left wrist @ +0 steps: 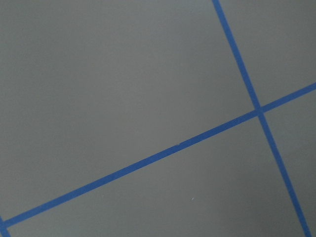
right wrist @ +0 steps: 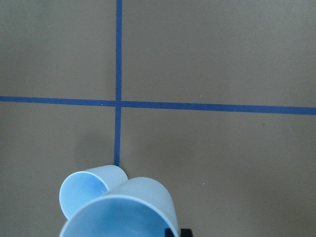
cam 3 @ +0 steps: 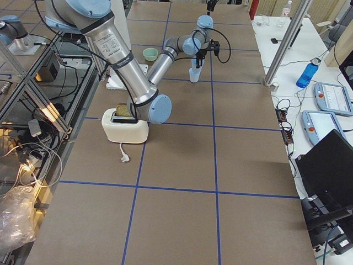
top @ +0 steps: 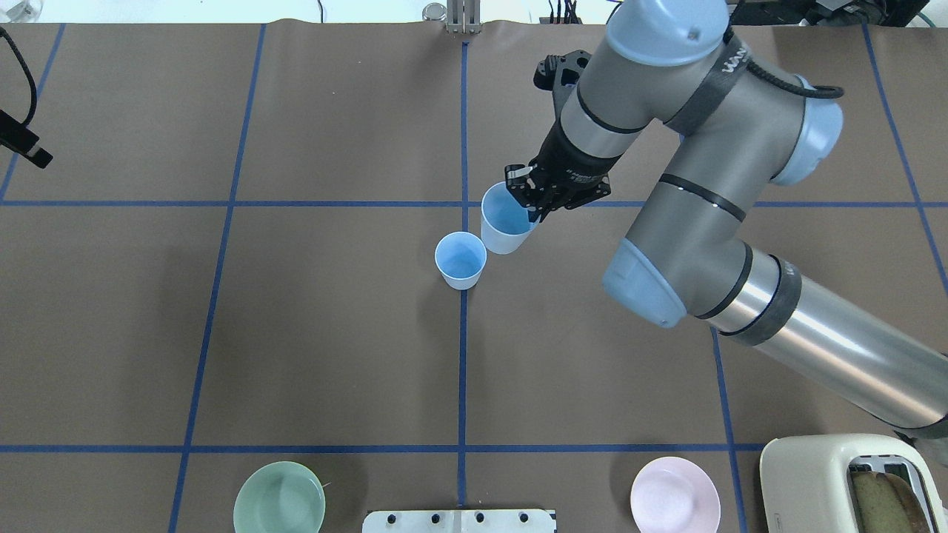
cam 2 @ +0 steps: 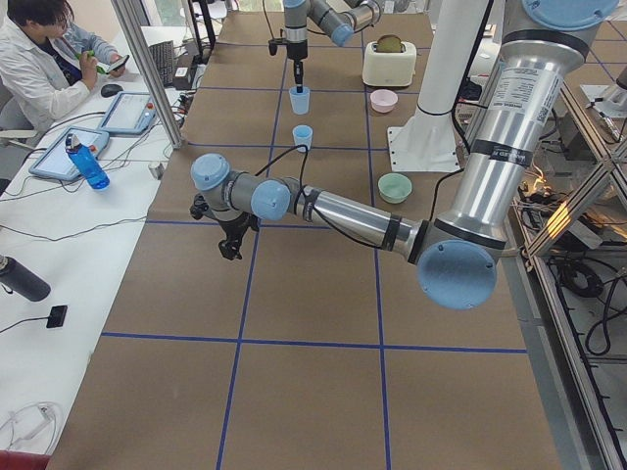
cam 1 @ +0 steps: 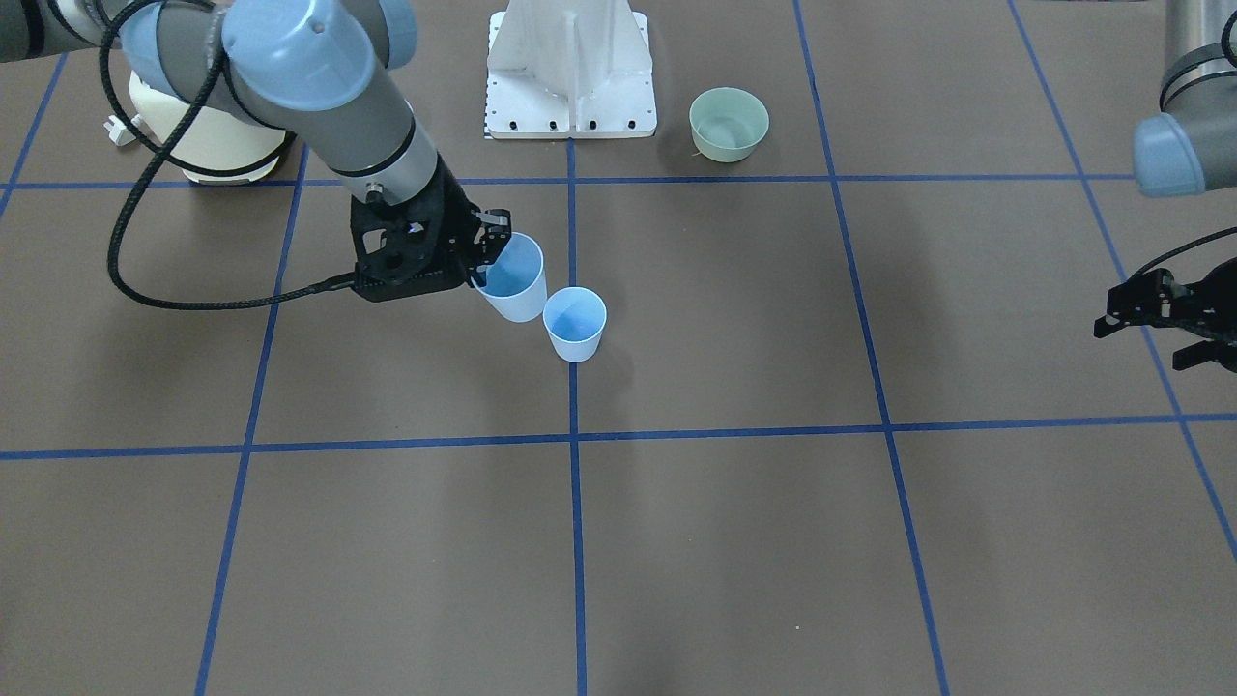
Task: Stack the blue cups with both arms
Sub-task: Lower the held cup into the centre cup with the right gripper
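Note:
My right gripper is going to let go of its blue cup, now held tilted a little above the table, inside the second blue cup (cam 1: 574,315) (right wrist: 85,192), the one standing upright on the table.
My right gripper (cam 1: 491,253) (top: 527,209) is shut on the rim of one blue cup (cam 1: 514,285) (top: 503,226). It holds the cup tilted and a little above the table. The second blue cup (cam 1: 575,326) (top: 460,260) stands upright on the table, close beside and slightly below the held one. The right wrist view shows the held cup (right wrist: 123,212) in front and the standing cup (right wrist: 84,192) just behind it to the left. My left gripper (cam 1: 1140,348) hovers open and empty far off at the table's left side. The left wrist view shows only bare table.
A green bowl (cam 1: 729,124) (top: 279,497) and a pink bowl (top: 675,494) sit near the white base (cam 1: 572,72). A cream toaster (top: 852,485) with bread stands at the robot's right. An operator (cam 2: 39,49) sits beyond the table's far side.

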Controlling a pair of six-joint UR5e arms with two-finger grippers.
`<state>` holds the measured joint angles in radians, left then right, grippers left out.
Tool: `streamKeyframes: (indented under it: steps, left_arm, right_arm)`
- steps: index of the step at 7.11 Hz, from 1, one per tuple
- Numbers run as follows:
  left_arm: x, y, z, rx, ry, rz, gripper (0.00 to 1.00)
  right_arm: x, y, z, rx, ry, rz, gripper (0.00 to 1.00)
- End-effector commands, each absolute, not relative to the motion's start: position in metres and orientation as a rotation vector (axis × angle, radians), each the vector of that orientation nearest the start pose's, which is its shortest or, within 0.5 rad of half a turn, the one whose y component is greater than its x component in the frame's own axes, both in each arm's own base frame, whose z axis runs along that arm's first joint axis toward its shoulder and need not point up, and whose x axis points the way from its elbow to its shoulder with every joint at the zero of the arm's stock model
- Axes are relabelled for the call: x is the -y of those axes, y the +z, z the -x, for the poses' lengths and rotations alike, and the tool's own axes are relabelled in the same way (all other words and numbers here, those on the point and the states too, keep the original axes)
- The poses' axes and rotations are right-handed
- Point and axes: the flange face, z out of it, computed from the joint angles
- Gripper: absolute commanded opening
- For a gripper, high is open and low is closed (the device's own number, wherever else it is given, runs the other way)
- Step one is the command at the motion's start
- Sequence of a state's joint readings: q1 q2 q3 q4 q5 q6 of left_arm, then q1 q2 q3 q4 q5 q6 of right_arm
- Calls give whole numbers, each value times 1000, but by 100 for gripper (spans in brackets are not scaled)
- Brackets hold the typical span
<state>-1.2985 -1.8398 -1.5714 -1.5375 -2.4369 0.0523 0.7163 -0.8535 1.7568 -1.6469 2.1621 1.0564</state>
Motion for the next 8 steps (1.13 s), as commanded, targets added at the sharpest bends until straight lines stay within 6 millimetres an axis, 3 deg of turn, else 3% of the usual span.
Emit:
streamKeyframes:
  steps: [1,4,8]
  left_arm:
    - [589,524,-103,-886,408,-114,98]
    - [588,526,-103,-885,406,-109,98]
    - [587,530,-103,-885,402,-103,98]
  right_arm:
    - [460,138,484,945,-79,-29,11]
    - [456,138,507,921,-91,-40,11]
    - [465,146,512,891,-89,-64,11]
